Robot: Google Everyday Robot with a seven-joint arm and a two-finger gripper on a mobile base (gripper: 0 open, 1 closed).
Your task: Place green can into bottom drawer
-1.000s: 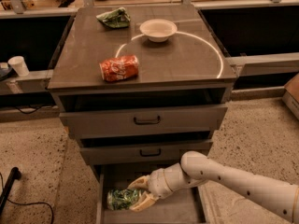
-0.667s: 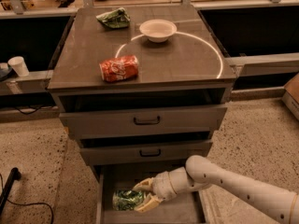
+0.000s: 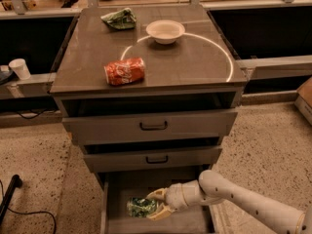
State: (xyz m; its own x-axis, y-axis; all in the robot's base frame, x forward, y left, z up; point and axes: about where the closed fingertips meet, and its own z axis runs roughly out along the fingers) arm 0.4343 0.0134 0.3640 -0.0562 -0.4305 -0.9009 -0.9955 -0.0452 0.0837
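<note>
Next, my gripper lets go of the green can on the bottom drawer's grey bottom [image 3: 146, 212], roughly in line below the black handles.
The green can [image 3: 141, 207] lies on its side inside the open bottom drawer [image 3: 113, 224], low in the camera view. My gripper [image 3: 157, 204] reaches in from the right on a white arm, and its two tan fingers [image 3: 161, 212] are closed around the can's right end. The can sits at or just above the drawer's grey floor; I cannot tell whether it touches.
On the cabinet top [image 3: 195, 62] lie a red soda can [image 3: 125, 71] on its side, a white bowl [image 3: 165, 31] and a crumpled green foil bag [image 3: 119, 19]. Two shallower drawers with black handles [image 3: 153, 126] are above. A white cup [image 3: 20, 68] stands at left. A black cable [image 3: 9, 194] crosses the floor.
My gripper has carried the green can a little to the right and lower within the bottom drawer. The things on the cabinet top have not moved.
</note>
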